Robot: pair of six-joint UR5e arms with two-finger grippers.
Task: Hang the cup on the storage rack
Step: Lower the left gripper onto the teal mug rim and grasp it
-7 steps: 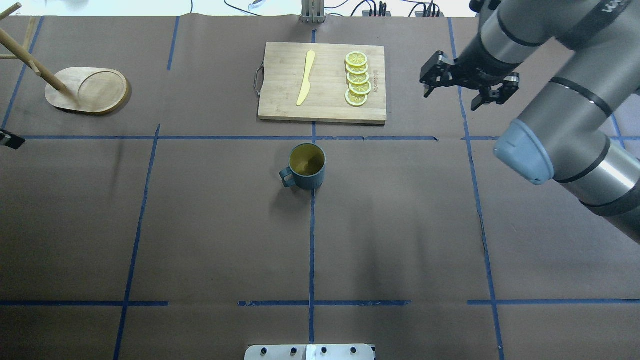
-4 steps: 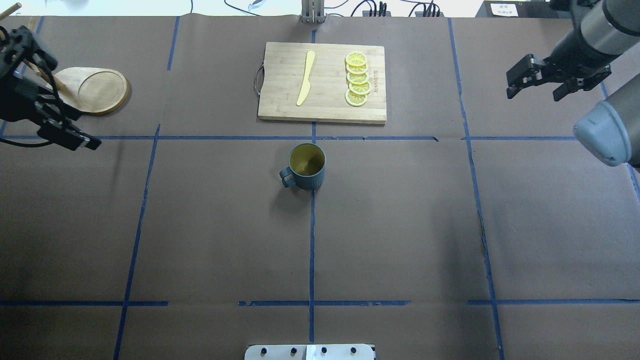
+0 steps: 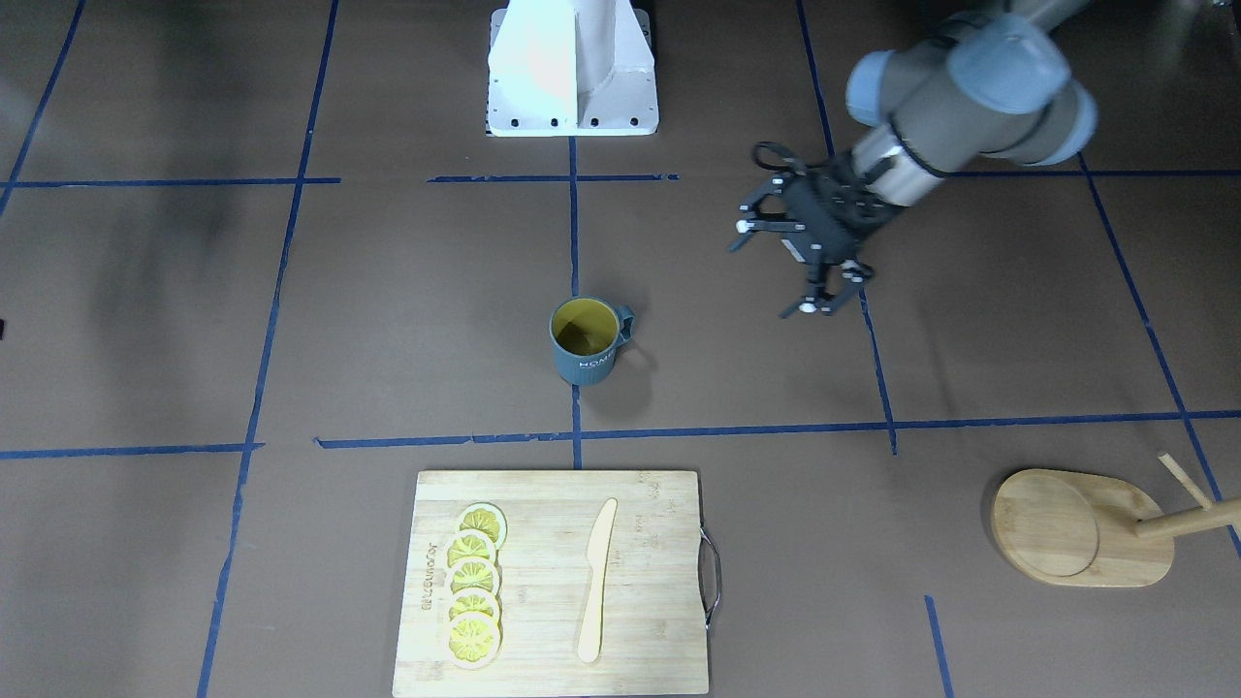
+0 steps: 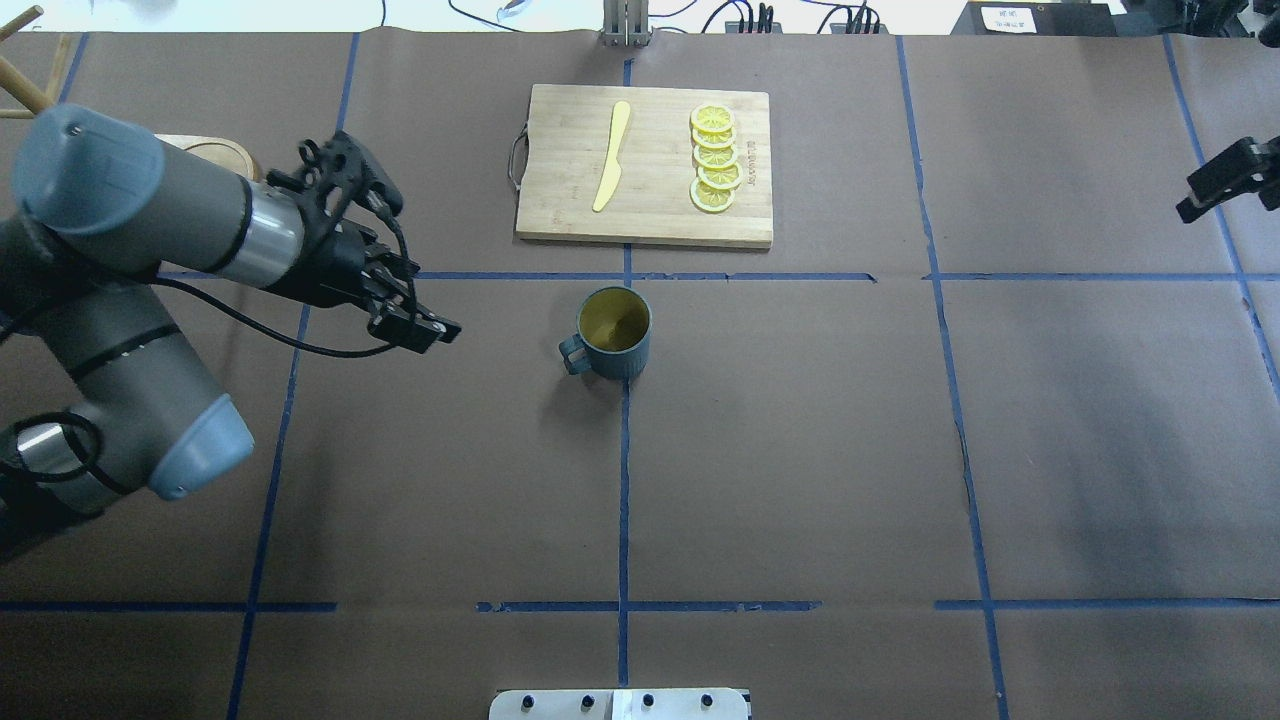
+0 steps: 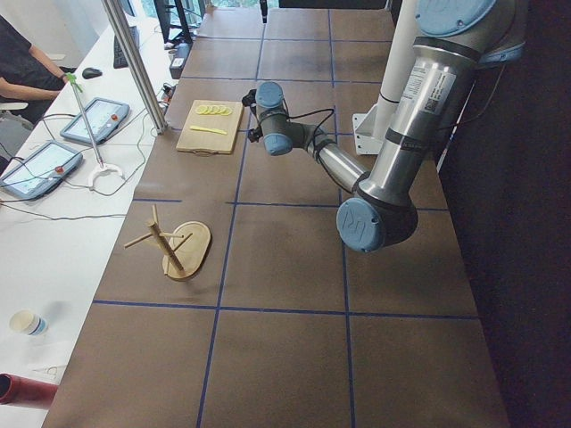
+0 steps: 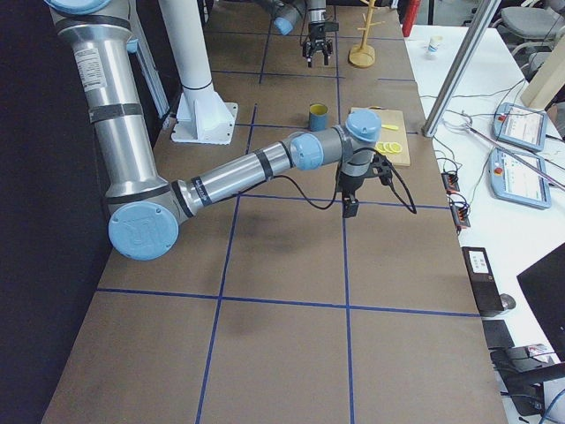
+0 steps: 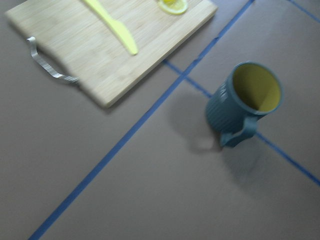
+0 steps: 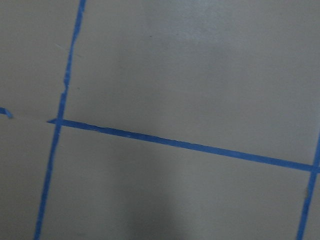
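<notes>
Next, my left gripper will go to the cup's handle [image 3: 625,324] [image 7: 243,133] and close there, leaving the yellow inside of the cup clear.
The cup [image 4: 613,345], dark grey-teal with a yellow inside, stands upright at the table's middle, its handle toward my left arm; it also shows in the front view [image 3: 585,341] and the left wrist view [image 7: 247,102]. My left gripper [image 4: 422,268] is open and empty, above the table left of the cup and apart from it; in the front view [image 3: 772,269] it points at the cup. The storage rack [image 3: 1076,528] stands at the far left; my left arm hides most of it overhead. Only one finger [image 4: 1215,185] of my right gripper shows, at the right edge.
A bamboo cutting board [image 4: 560,200] with a metal handle lies just beyond the cup and carries a yellow knife [image 4: 612,155] and a row of lemon slices [image 4: 716,160]. Blue tape lines cross the brown table cover. The robot's white base [image 3: 572,68] stands at the near edge.
My left arm has swung in from the left edge toward the cup. My right arm has drawn back from beside the board to the right edge. The cup has not moved.
</notes>
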